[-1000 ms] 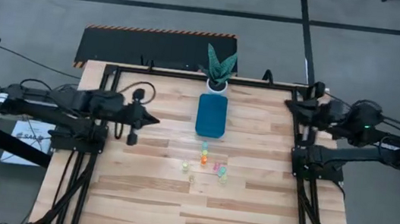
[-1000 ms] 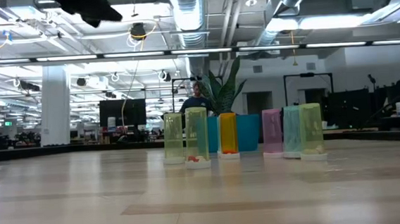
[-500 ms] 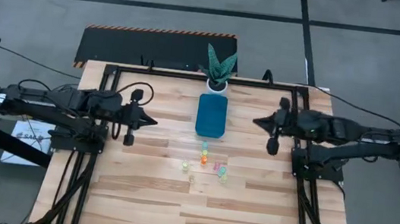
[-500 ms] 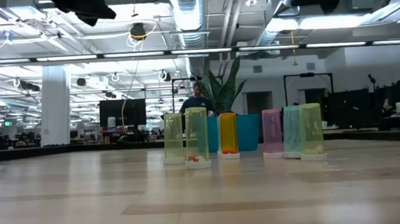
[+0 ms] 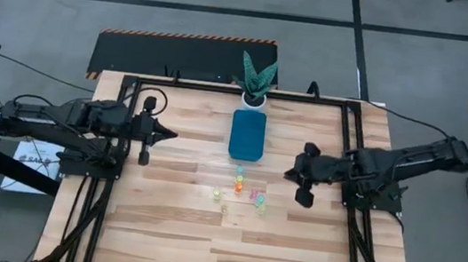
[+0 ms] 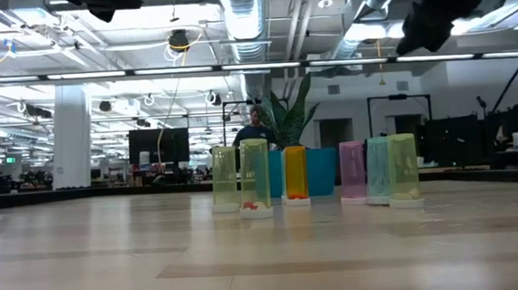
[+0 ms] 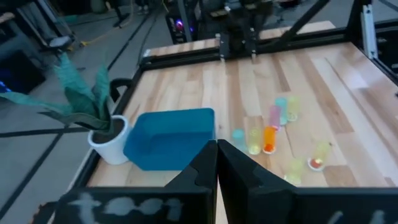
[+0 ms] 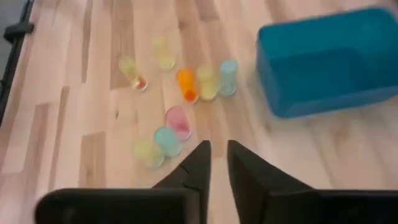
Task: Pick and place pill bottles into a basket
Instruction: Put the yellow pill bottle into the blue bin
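The sides of the yellow pill bottle (image 5: 262,210) (image 8: 148,152), on the near side of the pink and teal pill bottles, should be what my right gripper closes on next.
Several tiny translucent pill bottles (image 5: 240,191), green, orange, pink, yellow and teal, stand upright on their bases in a loose cluster at mid-table; they also show in the low view (image 6: 296,173). The teal-blue basket (image 5: 248,135) rests on the table just beyond them. My right gripper (image 5: 290,169) hovers to the right of the cluster, fingers a narrow gap apart and empty; its wrist view shows the bottles (image 8: 185,84) and the basket (image 8: 323,62) ahead. My left gripper (image 5: 171,132) is shut and empty, left of the basket (image 7: 171,137).
A white pot with a green plant (image 5: 256,84) stands at the table's far edge behind the basket. A black frame (image 5: 221,89) runs around the tabletop. Bare wood lies on the near half of the table (image 5: 229,247).
My right arm has swung from beyond the table's right edge in over the table, toward the bottles, and come lower. My left gripper has drawn back a little toward the table's left edge. The bottles and the basket have not moved.
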Available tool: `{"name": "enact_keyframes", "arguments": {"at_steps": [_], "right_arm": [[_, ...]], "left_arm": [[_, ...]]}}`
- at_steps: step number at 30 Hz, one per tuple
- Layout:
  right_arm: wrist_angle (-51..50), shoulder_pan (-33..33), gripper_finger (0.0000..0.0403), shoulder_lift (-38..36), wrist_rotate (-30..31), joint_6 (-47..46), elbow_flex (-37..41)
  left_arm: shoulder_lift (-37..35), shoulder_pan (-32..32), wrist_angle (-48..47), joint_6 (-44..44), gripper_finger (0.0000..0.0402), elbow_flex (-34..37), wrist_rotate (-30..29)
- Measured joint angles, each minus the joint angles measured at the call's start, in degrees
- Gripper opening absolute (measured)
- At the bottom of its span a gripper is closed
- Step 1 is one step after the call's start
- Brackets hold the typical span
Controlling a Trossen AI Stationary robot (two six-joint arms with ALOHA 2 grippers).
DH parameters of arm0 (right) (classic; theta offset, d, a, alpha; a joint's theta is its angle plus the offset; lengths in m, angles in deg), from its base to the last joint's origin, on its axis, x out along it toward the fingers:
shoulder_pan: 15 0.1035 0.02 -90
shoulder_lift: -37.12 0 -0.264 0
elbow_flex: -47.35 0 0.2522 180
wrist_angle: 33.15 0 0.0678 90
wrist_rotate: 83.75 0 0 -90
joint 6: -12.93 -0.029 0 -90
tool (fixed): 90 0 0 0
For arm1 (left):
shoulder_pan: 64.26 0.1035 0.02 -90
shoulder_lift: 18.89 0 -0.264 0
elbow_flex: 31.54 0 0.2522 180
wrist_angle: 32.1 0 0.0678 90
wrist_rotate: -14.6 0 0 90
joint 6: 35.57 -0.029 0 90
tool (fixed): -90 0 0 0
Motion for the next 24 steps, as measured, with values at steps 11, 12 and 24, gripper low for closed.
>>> {"name": "enact_keyframes", "arguments": {"at_steps": [11,12,24], "right_arm": [[0.53,7.14,0.0141,9.09,-0.81,-10.19,-0.02],[0.93,7.53,0.0146,9.89,-0.83,-11.12,-0.02],[3.84,9.18,0.0189,19.24,-0.79,-25.25,-0.04]], "left_arm": [[-1.13,-0.02,-2.5,0.35,0.0,0.02,-0.73],[-1.15,-0.02,-2.91,0.43,0.0,0.02,-0.73],[-1.22,-0.02,-3.01,3.38,0.0,0.0,-0.72]]}}
